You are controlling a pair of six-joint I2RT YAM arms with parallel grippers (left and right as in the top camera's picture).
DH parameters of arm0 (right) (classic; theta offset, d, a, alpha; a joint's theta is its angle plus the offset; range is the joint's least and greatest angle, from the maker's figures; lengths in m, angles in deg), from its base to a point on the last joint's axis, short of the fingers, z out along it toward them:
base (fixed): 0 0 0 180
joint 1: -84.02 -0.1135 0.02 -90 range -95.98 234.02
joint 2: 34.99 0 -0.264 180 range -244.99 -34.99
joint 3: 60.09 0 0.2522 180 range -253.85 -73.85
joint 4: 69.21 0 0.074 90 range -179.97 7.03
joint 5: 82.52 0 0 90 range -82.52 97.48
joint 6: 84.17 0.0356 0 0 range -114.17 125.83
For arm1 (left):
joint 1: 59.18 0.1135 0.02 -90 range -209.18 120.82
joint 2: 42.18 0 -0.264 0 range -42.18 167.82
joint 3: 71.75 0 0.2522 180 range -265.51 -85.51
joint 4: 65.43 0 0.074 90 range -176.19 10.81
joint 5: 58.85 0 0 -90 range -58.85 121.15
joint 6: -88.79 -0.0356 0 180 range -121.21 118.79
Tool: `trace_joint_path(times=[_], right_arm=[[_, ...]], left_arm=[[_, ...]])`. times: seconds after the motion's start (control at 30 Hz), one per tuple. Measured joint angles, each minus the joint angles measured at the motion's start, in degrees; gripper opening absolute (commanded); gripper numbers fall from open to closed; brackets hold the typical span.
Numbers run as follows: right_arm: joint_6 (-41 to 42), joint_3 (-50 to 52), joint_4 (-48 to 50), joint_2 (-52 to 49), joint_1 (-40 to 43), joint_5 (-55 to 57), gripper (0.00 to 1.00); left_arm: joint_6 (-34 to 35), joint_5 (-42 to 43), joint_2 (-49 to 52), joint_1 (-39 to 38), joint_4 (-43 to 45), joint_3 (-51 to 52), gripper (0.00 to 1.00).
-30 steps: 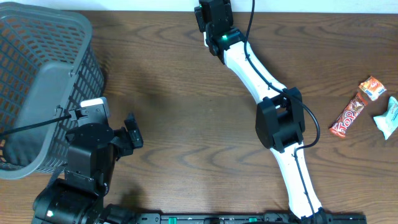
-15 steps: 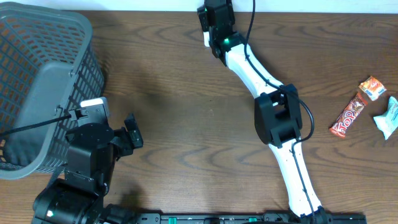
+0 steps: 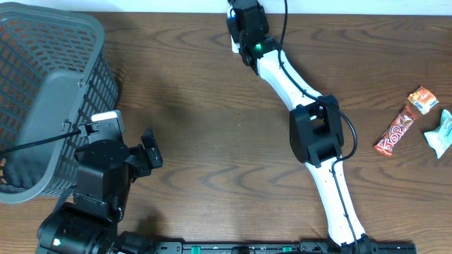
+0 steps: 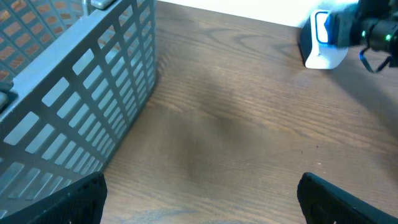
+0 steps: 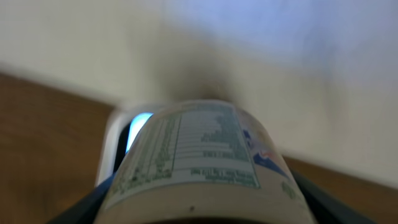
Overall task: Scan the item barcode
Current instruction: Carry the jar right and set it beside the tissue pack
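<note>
Next, my right gripper sets the item down on the wood (image 3: 390,103), beside the far end of the red chocolate bar.
My right gripper (image 3: 244,27) is at the table's far edge, shut on the item (image 5: 198,163), a pale round container with a printed nutrition label facing up. The dark fingers (image 5: 99,200) hug both of its sides. Just beyond the item stands the white scanner (image 5: 122,140) with a blue lit window, also seen in the left wrist view as the scanner (image 4: 321,42). From overhead the item is hidden under the right wrist. No barcode can be made out. My left gripper (image 3: 148,156) is held high at the near left, open wide over bare wood (image 4: 202,208), holding nothing.
A grey mesh basket (image 3: 42,106) fills the far left, its wall (image 4: 81,106) close beside the left gripper. At the right edge lie a red chocolate bar (image 3: 395,131), an orange packet (image 3: 422,99) and a pale teal packet (image 3: 442,132).
The right arm has lowered slightly and edged back from the far edge with the item. The left arm has not moved.
</note>
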State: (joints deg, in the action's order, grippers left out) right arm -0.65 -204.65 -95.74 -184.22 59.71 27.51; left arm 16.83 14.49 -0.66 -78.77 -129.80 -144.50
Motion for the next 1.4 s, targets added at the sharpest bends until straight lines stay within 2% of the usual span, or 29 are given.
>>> trace_joint_path(times=[0.13,0.3,0.47,0.57,0.77,1.0,1.4], right_arm=[[1.95,0.13,-13.73,3.69,0.20,0.02,0.52],[9.29,0.28,-32.70,12.50,2.69,-0.74,0.51],[18.58,-0.04,-45.53,20.55,10.80,-3.48,0.51],[23.28,-0.68,-50.80,21.40,18.12,-5.25,0.52],[27.50,-0.61,-58.82,17.38,29.73,-6.32,0.53],[28.70,-0.33,-68.22,12.04,36.02,-8.35,0.53],[28.85,-0.26,-69.35,8.98,44.76,-9.11,0.57]], left_arm=[[0.00,0.00,0.00,0.00,0.00,0.00,0.98],[0.00,0.00,0.00,0.00,0.00,0.00,0.98],[0.00,-0.02,0.00,0.00,-0.02,0.00,0.98],[0.00,0.00,0.00,0.00,0.00,0.00,0.98],[0.00,-0.02,0.00,0.00,0.00,0.00,0.98],[0.00,0.00,0.00,0.00,0.00,0.00,0.98],[0.00,-0.02,0.00,0.00,0.00,0.00,0.98]])
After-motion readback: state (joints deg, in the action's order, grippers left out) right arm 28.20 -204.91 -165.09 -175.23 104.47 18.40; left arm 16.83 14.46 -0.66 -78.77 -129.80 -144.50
